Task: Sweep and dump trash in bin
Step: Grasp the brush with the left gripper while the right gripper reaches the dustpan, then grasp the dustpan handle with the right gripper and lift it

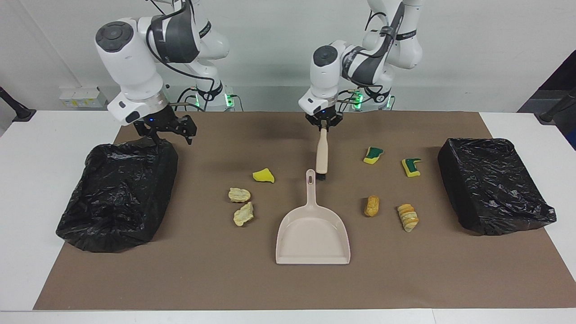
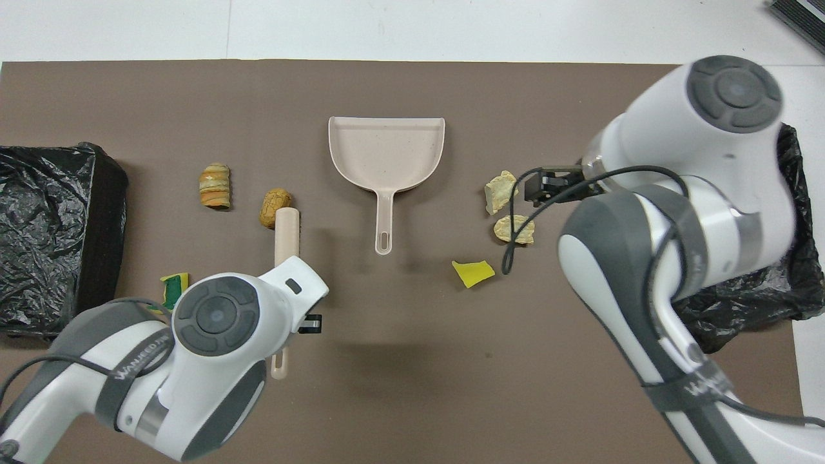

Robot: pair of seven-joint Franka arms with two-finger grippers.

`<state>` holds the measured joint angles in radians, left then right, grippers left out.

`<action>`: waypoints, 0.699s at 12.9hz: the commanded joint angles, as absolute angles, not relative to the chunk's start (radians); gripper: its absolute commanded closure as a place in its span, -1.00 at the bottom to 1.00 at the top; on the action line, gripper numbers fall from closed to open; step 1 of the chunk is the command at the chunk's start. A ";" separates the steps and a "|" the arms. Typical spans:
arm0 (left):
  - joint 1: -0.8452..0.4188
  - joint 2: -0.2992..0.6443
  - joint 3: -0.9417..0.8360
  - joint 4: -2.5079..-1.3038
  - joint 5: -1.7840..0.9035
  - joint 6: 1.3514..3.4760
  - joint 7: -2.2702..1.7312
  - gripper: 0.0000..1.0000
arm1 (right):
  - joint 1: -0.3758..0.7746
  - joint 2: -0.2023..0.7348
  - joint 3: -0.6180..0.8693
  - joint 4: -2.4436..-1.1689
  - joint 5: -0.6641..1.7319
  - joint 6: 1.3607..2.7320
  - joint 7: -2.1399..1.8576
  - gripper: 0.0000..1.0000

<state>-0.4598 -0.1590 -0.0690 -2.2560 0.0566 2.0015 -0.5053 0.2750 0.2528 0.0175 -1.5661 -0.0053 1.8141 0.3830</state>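
Note:
The robot's right gripper needs to next move to the beige dustpan and close on the dustpan's handle (image 2: 384, 220), because the left gripper already holds the brush.
My left gripper (image 1: 323, 128) is shut on the handle of the beige hand brush (image 1: 321, 153), which is held roughly level above the mat with its dark bristle end well to the side of the beige dustpan's (image 1: 313, 229) handle. In the overhead view the brush (image 2: 287, 231) shows past my left wrist. The trash lies on both sides of the pan: a yellow sponge bit (image 1: 263, 175) and two pale chunks (image 1: 239, 194) toward the right arm's end. Toward the left arm's end lie two green-topped sponge bits (image 1: 373, 155) and two orange bread chunks (image 1: 371, 205). My right gripper (image 1: 167, 130) hangs open above the mat by the two pale chunks, away from a black-lined bin (image 1: 117, 193).
A second black-lined bin (image 1: 492, 184) stands at the left arm's end of the brown mat (image 1: 288, 283). In the overhead view my right arm (image 2: 677, 212) covers part of the bin (image 2: 796, 258) at its end, and my left arm hides most of one green-topped sponge (image 2: 171, 287).

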 commanded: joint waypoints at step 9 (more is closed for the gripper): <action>-0.048 0.070 -0.080 -2.046 0.161 2.132 -0.069 1.00 | 0.529 0.558 0.044 -1.397 0.026 2.077 0.695 -1.00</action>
<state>-0.0905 0.0186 -0.0673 -2.0877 0.1212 2.0949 -0.1180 0.5190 0.5231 0.0434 -1.4189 0.0117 2.0437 0.6765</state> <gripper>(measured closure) 0.740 0.000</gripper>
